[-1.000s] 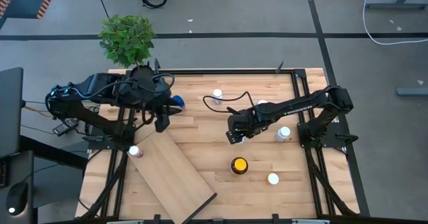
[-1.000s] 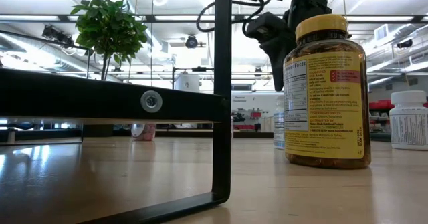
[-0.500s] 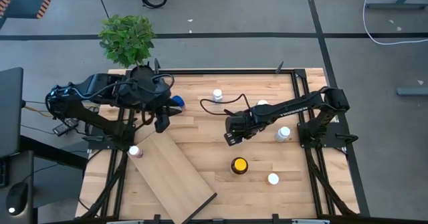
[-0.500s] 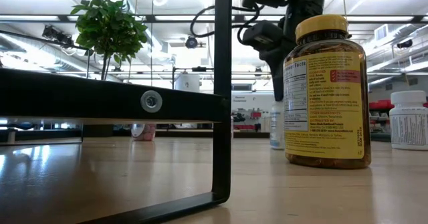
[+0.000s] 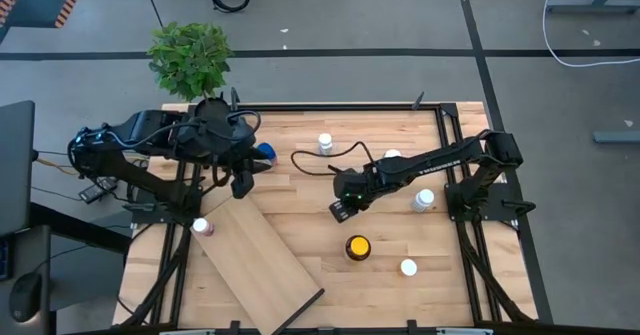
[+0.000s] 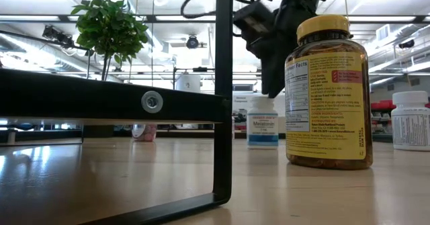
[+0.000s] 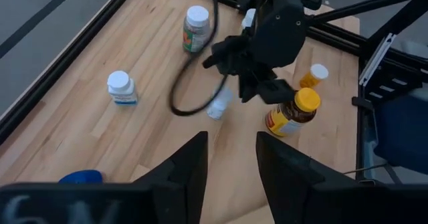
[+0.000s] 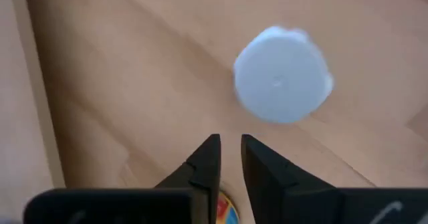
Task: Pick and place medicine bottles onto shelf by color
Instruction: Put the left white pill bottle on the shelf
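The fingers of my right gripper are almost shut short of the white-capped bottle, so they should open, move over the bottle and close around its white cap [image 8: 282, 77].
My right gripper [image 5: 340, 209] hangs over the middle of the table, fingers almost shut [image 8: 227, 158] with nothing between them. A white-capped medicine bottle [image 8: 282, 73] stands upright on the table just beyond the fingertips, apart from them; the low view shows it [image 6: 263, 129] beside the amber yellow-capped bottle [image 6: 328, 91]. My left gripper [image 5: 243, 182] waits open [image 7: 231, 174] at the table's left, by the blue-capped bottle [image 5: 265, 153]. The pale shelf [image 5: 258, 265] lies slantwise at the near left, a pinkish bottle [image 5: 202, 227] at its far end.
More white-capped bottles stand at the far middle [image 5: 325, 141], under the right arm [image 5: 392, 155], at the right [image 5: 424, 199] and at the near right [image 5: 408, 267]. A potted plant [image 5: 190, 60] stands beyond the far left corner. A black frame [image 5: 440, 125] edges the table.
My right gripper has gone a little toward the table's left and near edges. In the low view the white-capped bottle has come out from behind the amber bottle toward the table's left and stands upright on the table.
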You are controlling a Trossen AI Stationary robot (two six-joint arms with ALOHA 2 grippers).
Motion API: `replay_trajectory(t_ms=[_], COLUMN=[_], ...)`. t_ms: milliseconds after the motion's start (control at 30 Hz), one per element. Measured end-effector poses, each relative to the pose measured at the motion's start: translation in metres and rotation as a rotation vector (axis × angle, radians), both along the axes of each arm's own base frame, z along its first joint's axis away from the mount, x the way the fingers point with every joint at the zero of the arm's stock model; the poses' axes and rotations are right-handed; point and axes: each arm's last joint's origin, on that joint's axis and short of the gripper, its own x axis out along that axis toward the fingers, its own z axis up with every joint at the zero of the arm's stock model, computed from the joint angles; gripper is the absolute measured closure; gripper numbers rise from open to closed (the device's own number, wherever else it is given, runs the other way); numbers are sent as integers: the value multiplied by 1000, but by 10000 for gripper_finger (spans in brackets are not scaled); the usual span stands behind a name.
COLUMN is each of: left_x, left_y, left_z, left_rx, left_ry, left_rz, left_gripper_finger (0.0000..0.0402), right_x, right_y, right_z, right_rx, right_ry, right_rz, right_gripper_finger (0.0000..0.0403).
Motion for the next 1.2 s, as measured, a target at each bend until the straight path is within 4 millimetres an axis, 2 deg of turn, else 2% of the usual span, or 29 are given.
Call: replay_trajectory(t_ms=[100, 267, 433, 567, 767, 867, 967, 1067, 1200], left_x=[0, 0, 0, 0, 0, 0, 0, 0, 0], left_y=[0, 0, 0, 0, 0, 0, 0, 0, 0], left_z=[0, 0, 0, 0, -1, -1, -1, -1, 0], left_rx=[0, -1, -4, -5, -5, -5, -5, 0, 2], left_ry=[0, 0, 0, 1, 6, 6, 6, 5, 5], left_rz=[0, 1, 4, 5, 5, 6, 6, 13, 15], left_gripper_finger=[271, 275, 270, 263, 261, 265, 268, 267, 262], right_x=[-5, -20, -12, -5, 3, 2, -3, -5, -2], right_y=[6, 8, 8, 6, 1, -2, -5, -7, -10], right_z=[1, -3, 6, 21, 41, 40, 28, 21, 22], right_rx=[47, -6, -53, -152, -334, -378, -343, -327, -332], right_ry=[37, 175, 58, -9, -61, -50, -1, 11, -21], right_rz=[75, 105, 157, 230, 212, 189, 166, 135, 135], right_gripper_finger=[338, 338, 324, 279, 178, 132, 97, 77, 69])
